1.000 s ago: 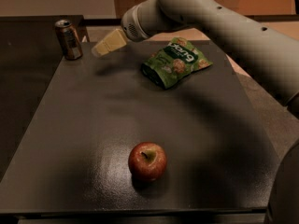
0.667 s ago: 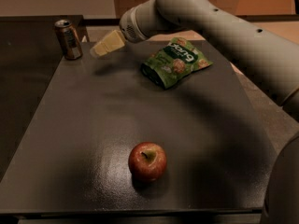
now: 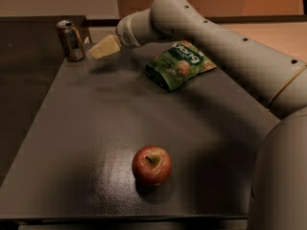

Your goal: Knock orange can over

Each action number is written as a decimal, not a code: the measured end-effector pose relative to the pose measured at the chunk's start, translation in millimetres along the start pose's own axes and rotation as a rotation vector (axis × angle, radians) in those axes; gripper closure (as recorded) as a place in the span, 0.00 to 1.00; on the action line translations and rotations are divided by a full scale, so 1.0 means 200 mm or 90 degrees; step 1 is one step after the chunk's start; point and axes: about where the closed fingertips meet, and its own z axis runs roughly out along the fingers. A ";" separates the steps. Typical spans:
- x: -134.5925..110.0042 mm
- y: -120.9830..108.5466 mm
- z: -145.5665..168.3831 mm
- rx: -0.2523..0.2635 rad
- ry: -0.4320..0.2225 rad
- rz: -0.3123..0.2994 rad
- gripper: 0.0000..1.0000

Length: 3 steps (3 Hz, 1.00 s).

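Note:
The next place to grip is the middle of the orange can (image 3: 72, 43). My gripper will close around it, because a firm hold there lets it tilt the can.
The orange can (image 3: 70, 40) stands upright at the far left corner of the dark table (image 3: 96, 128), with its silver top and pull-tab showing. My gripper (image 3: 96, 51) reaches in from the right, just to the right of the can and a little above the table. Its pale fingers (image 3: 106, 46) point toward the can with a small gap between tip and can. The grey arm runs back across the frame to the right.
A green snack bag (image 3: 180, 63) lies flat right of the gripper, under the arm. A red apple (image 3: 151, 165) sits near the front middle of the table. The table's left edge runs close beside the can.
The gripper has edged slightly left toward the can. The can, bag and apple have not moved.

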 end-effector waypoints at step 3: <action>-0.11 -0.08 0.36 -0.002 -0.049 -0.031 0.00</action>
